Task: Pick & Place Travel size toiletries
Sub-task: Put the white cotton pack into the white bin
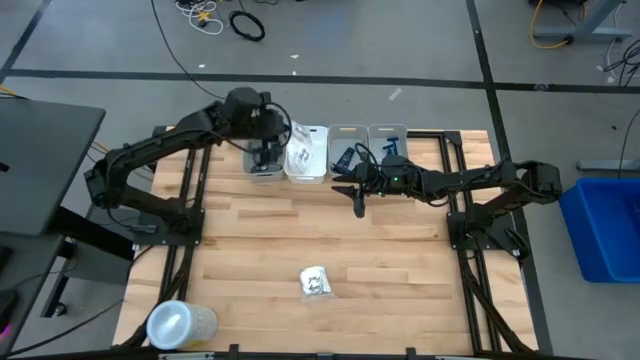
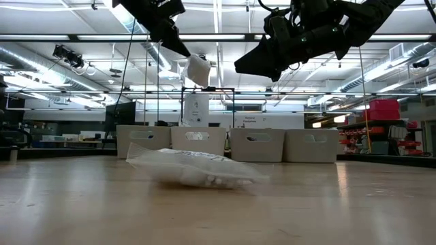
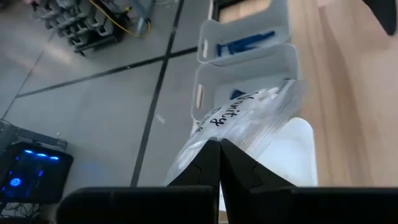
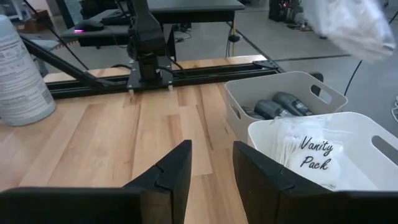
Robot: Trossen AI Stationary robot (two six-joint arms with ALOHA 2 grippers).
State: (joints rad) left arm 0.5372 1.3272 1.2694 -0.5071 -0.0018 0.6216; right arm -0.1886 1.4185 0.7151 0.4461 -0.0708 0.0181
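Note:
The robot's left gripper should release the white packet inside the white bin (image 1: 306,155) (image 3: 264,154), next to the bin with dark oval cases.
My left gripper (image 3: 219,158) is up over the row of bins at the table's far edge (image 1: 268,150), shut on a white crinkly packet (image 3: 255,115) printed "Vanity". The packet also shows in the air in the low view (image 2: 198,69) and the right wrist view (image 4: 351,25). My right gripper (image 4: 211,163) is open and hovers above the table just in front of the bins (image 1: 358,192), touching nothing. A second packet (image 1: 316,282) lies flat on the table nearer the front (image 2: 194,170). My left gripper pinches the packet between its two fingers at one end (image 3: 214,142), coming slanting down from above. The packet is lifted clear and sticks out beyond the fingertips over the white bin (image 3: 295,149). One layer or several, I cannot tell.
Several bins stand side by side at the far edge: one with dark oval cases (image 4: 280,107), one with a "Vanity Pack" packet (image 4: 314,154), one with blue razors (image 3: 245,45). A white cylindrical container (image 1: 180,325) stands at the near left corner. Open wood lies between.

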